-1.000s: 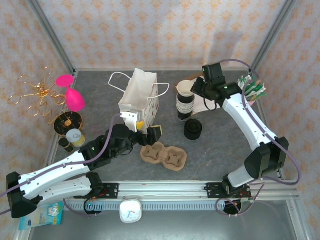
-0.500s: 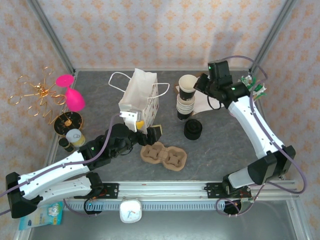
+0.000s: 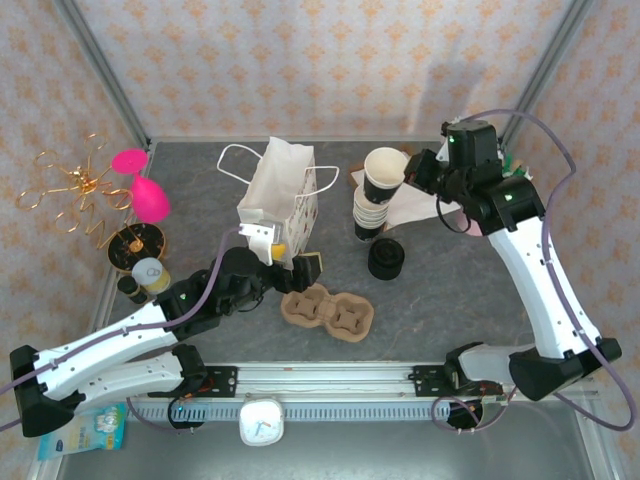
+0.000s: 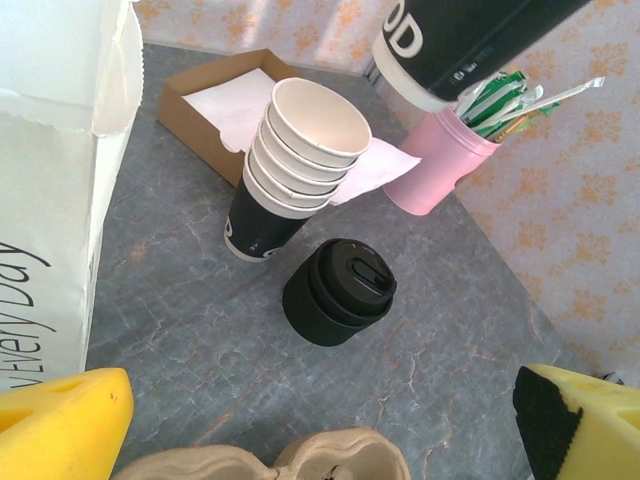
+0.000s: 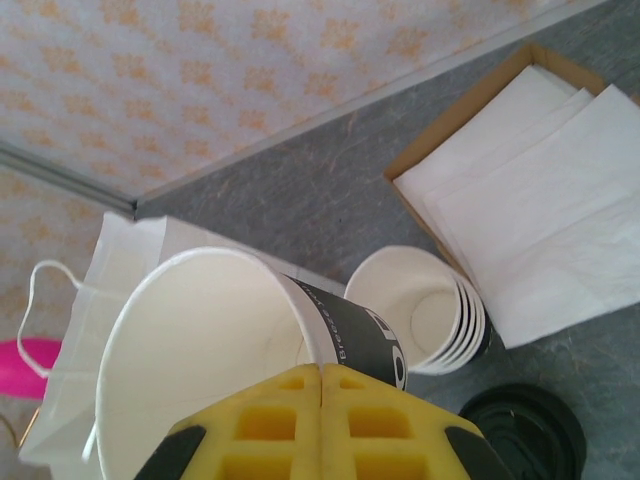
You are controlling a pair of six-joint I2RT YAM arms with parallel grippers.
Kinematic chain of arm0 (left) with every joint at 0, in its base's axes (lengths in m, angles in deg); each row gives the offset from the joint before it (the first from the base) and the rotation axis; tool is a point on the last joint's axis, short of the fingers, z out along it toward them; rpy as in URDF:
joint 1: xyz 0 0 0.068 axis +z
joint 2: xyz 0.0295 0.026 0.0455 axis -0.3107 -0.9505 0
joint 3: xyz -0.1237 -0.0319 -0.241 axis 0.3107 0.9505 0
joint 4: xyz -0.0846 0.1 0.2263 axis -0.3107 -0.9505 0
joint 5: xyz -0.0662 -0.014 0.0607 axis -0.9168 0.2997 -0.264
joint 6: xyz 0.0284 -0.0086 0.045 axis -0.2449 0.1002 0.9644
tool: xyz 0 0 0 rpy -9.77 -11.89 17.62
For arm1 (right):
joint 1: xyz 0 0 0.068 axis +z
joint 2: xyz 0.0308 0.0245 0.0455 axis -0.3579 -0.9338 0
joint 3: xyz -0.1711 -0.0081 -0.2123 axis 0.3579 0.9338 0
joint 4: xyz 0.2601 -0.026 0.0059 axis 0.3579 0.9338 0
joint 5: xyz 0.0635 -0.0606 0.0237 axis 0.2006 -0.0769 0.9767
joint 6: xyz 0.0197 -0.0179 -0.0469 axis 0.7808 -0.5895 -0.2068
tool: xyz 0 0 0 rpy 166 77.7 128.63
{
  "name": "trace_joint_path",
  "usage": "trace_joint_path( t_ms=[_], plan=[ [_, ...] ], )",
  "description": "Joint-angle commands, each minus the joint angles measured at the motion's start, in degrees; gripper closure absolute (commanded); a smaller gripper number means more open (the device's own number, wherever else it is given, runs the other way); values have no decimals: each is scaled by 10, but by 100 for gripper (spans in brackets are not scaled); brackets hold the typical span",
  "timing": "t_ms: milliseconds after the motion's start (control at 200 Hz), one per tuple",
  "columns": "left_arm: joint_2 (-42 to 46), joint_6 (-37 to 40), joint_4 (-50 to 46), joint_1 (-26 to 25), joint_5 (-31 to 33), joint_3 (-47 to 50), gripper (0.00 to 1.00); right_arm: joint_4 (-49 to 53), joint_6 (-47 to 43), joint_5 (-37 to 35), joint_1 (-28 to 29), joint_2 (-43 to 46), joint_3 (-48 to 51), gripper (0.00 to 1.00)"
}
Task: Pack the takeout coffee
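Next, my right gripper lets go of the lidless paper cup on the table (image 3: 351, 276) between the black lids and the white paper bag.
My right gripper (image 3: 412, 172) (image 5: 320, 385) is shut on the rim of a single lidless paper cup (image 3: 385, 172) (image 5: 200, 350), black outside and white inside. It holds the cup tilted in the air above the stack of lidless cups (image 3: 368, 215) (image 5: 425, 310). A stack of black lids (image 3: 386, 260) (image 4: 340, 290) stands on the table in front of that stack. The takeout coffee with its lid on is out of view. The white paper bag (image 3: 280, 195) stands open at the left. My left gripper (image 3: 298, 258) (image 4: 315, 425) is open and empty, over the pulp cup carrier (image 3: 328, 310).
A cardboard tray of napkins (image 4: 230, 100) (image 5: 520, 190) lies behind the cup stack. A pink holder of sticks and sachets (image 4: 435, 165) stands at the back right. Pink and gold ornaments (image 3: 148, 195) and small jars (image 3: 150, 272) crowd the left edge.
The right arm has lifted one cup off the top of the stack and carried it up and to the right. The left arm has stayed still.
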Motion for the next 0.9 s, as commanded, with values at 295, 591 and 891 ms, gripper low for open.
trace_joint_path(
  t_ms=[295, 591, 891],
  plan=[
    [39, -16, -64, -4, 19, -18, 1, 35, -24, 52, 57, 46, 101, 100],
    [53, -54, -78, -3, 33, -9, 1, -81, 7, 76, 92, 74, 242, 100],
    [65, -69, -79, -3, 40, 5, 1, -236, 21, 45, 100, 88, 376, 100]
  ],
)
